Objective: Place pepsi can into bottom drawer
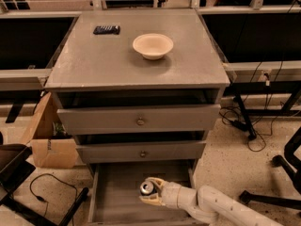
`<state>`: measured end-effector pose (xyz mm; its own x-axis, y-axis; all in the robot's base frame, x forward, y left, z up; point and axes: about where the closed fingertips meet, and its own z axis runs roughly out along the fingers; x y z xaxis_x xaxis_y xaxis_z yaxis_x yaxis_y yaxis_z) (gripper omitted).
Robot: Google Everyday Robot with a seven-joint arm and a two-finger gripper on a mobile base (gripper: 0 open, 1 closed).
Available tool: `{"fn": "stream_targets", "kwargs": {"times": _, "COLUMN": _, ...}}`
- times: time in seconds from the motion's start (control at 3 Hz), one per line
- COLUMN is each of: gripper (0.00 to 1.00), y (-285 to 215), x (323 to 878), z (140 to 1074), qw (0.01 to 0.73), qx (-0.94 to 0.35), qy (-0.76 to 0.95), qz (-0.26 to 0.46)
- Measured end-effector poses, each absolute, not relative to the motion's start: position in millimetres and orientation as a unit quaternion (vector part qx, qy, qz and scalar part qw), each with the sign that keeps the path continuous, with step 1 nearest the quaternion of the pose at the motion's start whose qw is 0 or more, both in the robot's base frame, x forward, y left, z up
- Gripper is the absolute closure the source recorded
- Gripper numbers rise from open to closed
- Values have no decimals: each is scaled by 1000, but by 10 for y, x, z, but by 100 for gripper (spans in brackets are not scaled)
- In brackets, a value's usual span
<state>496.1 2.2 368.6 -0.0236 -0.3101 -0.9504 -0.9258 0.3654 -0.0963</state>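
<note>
Next, my gripper lets go of the pepsi can on the bottom drawer's inside [141, 201], midway across and toward the front edge. It is still held above that open drawer and needs to be lowered first.
The pepsi can [146, 188], dark with a silver top, is held upright above the open bottom drawer [117, 199] of the grey cabinet. My gripper [149, 191] reaches in from the lower right on its white arm. Its cream fingers [151, 201] are closed around the can, one above and one below it. The can's lower body is hidden by the fingers.
A cream bowl [153, 45] and a flat black item [106, 29] lie on the cabinet top. Two upper drawers with round knobs [140, 122] are slightly open. A cardboard box [47, 142] and cable lie on the floor at left; chair bases and cables at right.
</note>
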Motion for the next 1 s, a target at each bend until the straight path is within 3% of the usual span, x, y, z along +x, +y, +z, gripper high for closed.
{"fn": "stream_targets", "kwargs": {"times": 1.0, "gripper": 100, "y": 503, "x": 5293, "z": 2627, "qw": 488, "qx": -508, "qy": 606, "qz": 369}}
